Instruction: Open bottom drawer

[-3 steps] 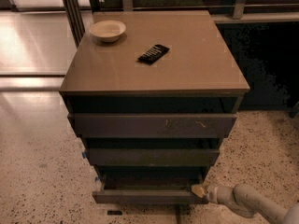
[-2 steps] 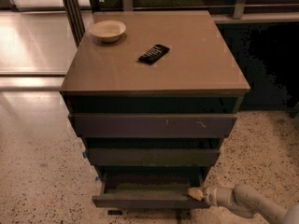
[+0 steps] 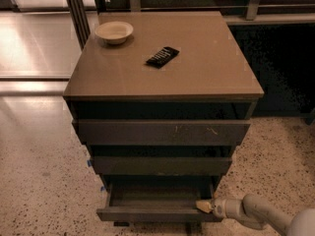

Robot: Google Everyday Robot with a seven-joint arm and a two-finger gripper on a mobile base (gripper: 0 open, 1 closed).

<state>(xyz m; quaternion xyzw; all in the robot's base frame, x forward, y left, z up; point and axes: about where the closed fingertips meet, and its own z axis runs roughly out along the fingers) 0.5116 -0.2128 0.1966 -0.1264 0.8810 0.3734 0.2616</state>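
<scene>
Next, I release the bottom drawer, front further out, over the speckled floor before the cabinet [image 3: 161, 232].
The bottom drawer [image 3: 147, 214] is the lowest of three dark grey slab fronts and stands pulled out, showing its shallow grey-brown box inside. My gripper [image 3: 204, 206] reaches in from the lower right and sits at the drawer's right front corner, its pale tip against the top edge of the front. The middle drawer front [image 3: 160, 165] and the top front with pale scratch marks [image 3: 162, 132] are above it.
On the cabinet top [image 3: 206, 68] lie a white bowl [image 3: 114, 32] at the back left and a black flat packet [image 3: 162, 56] near the middle. Speckled floor surrounds the cabinet. Metal posts [image 3: 78, 11] stand behind on the left, a dark panel on the right.
The bottom drawer has slid a little further out, and my gripper has moved with it toward the front.
</scene>
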